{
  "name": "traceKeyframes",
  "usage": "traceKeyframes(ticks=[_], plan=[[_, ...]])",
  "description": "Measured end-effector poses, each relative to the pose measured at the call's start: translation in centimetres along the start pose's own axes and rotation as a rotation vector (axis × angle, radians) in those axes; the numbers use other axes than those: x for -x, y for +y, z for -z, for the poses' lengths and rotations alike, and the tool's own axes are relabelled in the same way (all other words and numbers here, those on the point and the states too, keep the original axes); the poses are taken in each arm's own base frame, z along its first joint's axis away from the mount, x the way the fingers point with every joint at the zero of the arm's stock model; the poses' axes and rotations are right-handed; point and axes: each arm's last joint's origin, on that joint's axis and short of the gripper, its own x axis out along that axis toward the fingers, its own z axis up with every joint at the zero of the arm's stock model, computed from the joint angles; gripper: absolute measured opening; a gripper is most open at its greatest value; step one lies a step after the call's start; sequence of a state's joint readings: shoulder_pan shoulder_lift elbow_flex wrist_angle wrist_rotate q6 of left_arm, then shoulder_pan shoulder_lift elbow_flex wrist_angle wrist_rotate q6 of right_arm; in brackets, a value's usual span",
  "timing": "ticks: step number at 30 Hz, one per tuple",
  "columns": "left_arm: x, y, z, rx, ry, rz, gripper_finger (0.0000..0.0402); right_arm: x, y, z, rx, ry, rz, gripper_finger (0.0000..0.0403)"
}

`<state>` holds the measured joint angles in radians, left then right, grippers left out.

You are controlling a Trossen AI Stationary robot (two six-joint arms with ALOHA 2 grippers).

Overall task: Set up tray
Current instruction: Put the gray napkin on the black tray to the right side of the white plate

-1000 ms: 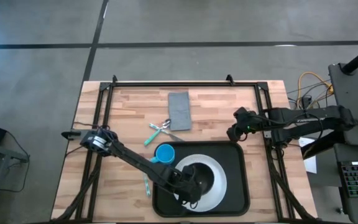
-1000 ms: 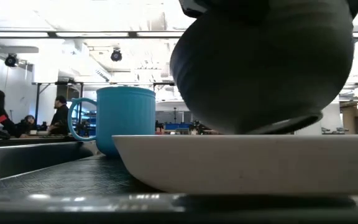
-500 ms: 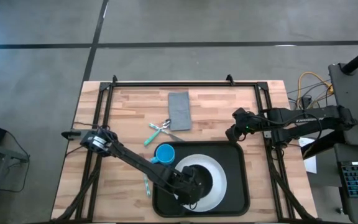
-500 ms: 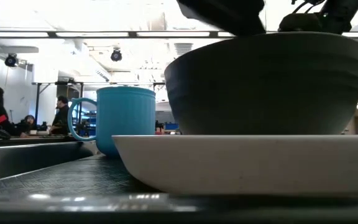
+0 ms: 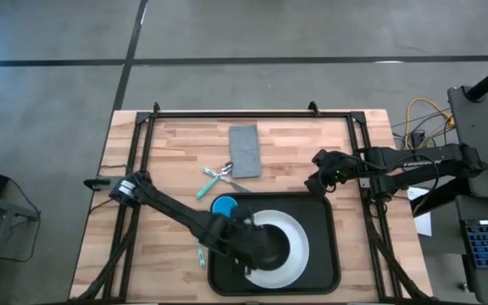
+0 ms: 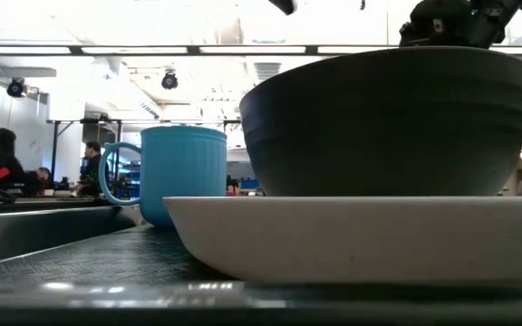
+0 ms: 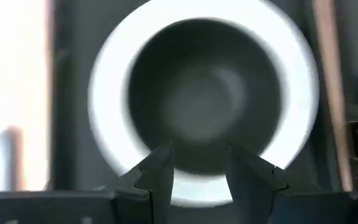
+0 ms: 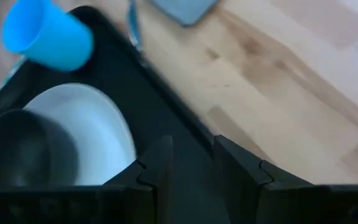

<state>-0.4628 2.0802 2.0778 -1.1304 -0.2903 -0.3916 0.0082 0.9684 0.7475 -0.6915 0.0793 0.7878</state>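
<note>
I should take my right gripper next to the grey napkin's near end (image 5: 246, 170) (image 8: 174, 7), beside the cutlery, and close it there.
The black tray (image 5: 324, 254) lies at the table's near middle. On it rests a white plate (image 5: 299, 250), and a dark bowl (image 6: 388, 122) stands level on the plate by its base. A blue mug (image 5: 224, 206) stands on the tray's far left corner. My left gripper (image 7: 197, 158) hovers open above the bowl's left rim, its fingers clear of it. Over the table by the tray's far right corner, my right gripper (image 5: 314, 178) is open with nothing between its fingers.
A grey napkin (image 5: 244, 151) lies at the far middle of the table, with cutlery (image 5: 219, 176) between it and the mug. A teal utensil (image 5: 200, 254) lies left of the tray. Black rails run along the table's far, left and right sides.
My left gripper has set the bowl down on the plate: a second ago it hung tilted above the plate, now it stands level. The gripper has let go of the bowl's rim and risen clear of it.
</note>
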Motion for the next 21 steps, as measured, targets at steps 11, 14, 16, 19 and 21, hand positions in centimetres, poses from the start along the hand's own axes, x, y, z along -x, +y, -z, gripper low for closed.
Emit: traceKeyframes(ticks=[11,14,16,19,21], plan=[[4.6,4.6,1.2,0.534,-0.071,-0.187,0.0122,-0.5,0.8,-0.9,0.070,-0.046,-0.093,0.0109],[5.7,6.0,2.3,0.659,-0.093,-0.253,0.0122,-1.7,1.2,-1.4,0.076,0.001,-0.161,0.0119],[6.3,7.3,3.2,0.737,-0.101,-0.280,0.0122,-2.8,1.6,-1.6,0.089,0.025,-0.189,0.0126],[6.7,9.6,4.7,0.850,-0.117,-0.302,0.0122,-4.7,2.0,-1.9,0.094,0.038,-0.184,0.0138],[7.1,10.8,5.8,0.919,-0.150,-0.292,0.0122,-5.7,2.3,-2.2,0.121,0.044,-0.175,0.0147]])
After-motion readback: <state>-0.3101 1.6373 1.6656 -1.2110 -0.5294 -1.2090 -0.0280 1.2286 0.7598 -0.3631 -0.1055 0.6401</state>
